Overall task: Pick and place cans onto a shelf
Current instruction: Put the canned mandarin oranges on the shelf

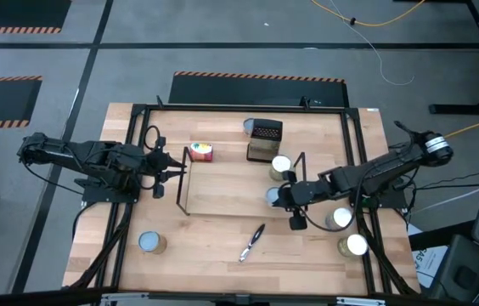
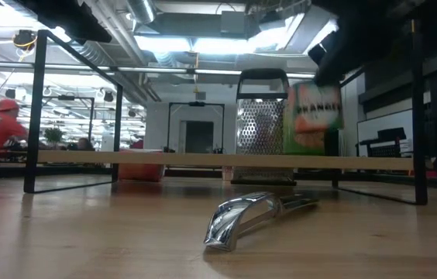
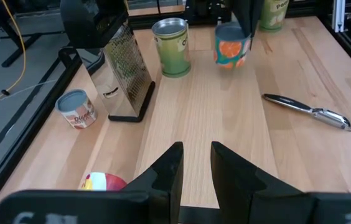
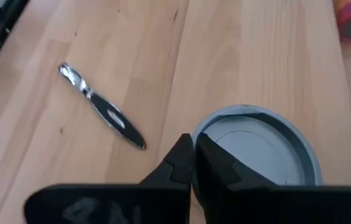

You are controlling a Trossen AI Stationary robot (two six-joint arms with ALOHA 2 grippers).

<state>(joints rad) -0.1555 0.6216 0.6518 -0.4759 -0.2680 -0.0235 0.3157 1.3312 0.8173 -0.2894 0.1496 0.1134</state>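
Observation:
The orange can leans in the robot's slanting right fingers, so next the right gripper puts it on the shelf and grasps the can's rim nearer the grater [image 4: 313, 160] from above.
The shelf [image 1: 231, 187], a black wire rack with a wooden board [image 2: 203, 159], stands mid-table. An orange-labelled can [image 3: 231, 50] with a pale-blue top [image 4: 256, 146] hangs slightly tilted above the board's right part [image 2: 315, 108]. A green can [image 3: 172, 46] stands just beyond it [image 1: 280, 164]. My right gripper [image 4: 192, 155] is shut, holding the orange can up by its top rim [image 1: 289, 197]. My left gripper [image 3: 197, 165] is open and holds nothing, at the shelf's left end [image 1: 176, 172]. More cans stand near left [image 1: 150, 243], right [image 1: 339, 218], near right [image 1: 354, 246] and far [image 1: 250, 126]. My right gripper's shut fingers [image 4: 210, 158] slant down over the edge of the orange can's top rim [image 4: 203, 134], with the rim between them.
A metal grater [image 1: 265, 140] stands at the far side behind the shelf. A peeler [image 1: 252, 242] lies on the table in front of the shelf. A red and yellow object [image 1: 201, 151] sits at the shelf's far left corner. A black outer frame rims the table.

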